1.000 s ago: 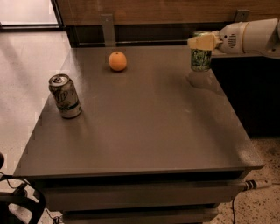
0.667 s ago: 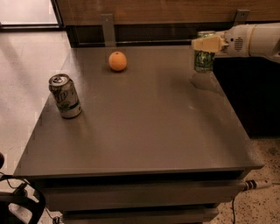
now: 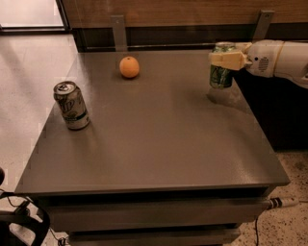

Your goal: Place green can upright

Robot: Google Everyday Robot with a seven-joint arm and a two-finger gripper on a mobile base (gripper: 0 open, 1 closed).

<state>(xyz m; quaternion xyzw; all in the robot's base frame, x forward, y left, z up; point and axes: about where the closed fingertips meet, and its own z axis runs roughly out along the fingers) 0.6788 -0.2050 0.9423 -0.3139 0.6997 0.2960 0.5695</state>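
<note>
Next, I release the green can from my gripper upright on the grey table (image 3: 205, 115), just in front of the can's shadow, toward the silver-and-white can.
The green can (image 3: 221, 72) is dark green with lighter markings and a silver top. It hangs upright just above the right rear part of the grey table (image 3: 159, 144), with its shadow on the tabletop below it. My gripper (image 3: 227, 58) reaches in from the right. Its cream fingers (image 3: 231, 59) are shut around the can's upper half. The white arm (image 3: 281, 57) extends off the right edge.
A paler silver-and-white can (image 3: 71, 105) stands upright near the table's left edge. An orange (image 3: 129, 67) sits at the rear centre. A wood-panelled wall (image 3: 168, 12) runs behind the table. Cables and dark gear (image 3: 19, 221) lie on the floor at the lower left.
My gripper with the green can has come down slightly toward the tabletop at the right rear. The other can and the orange have not moved.
</note>
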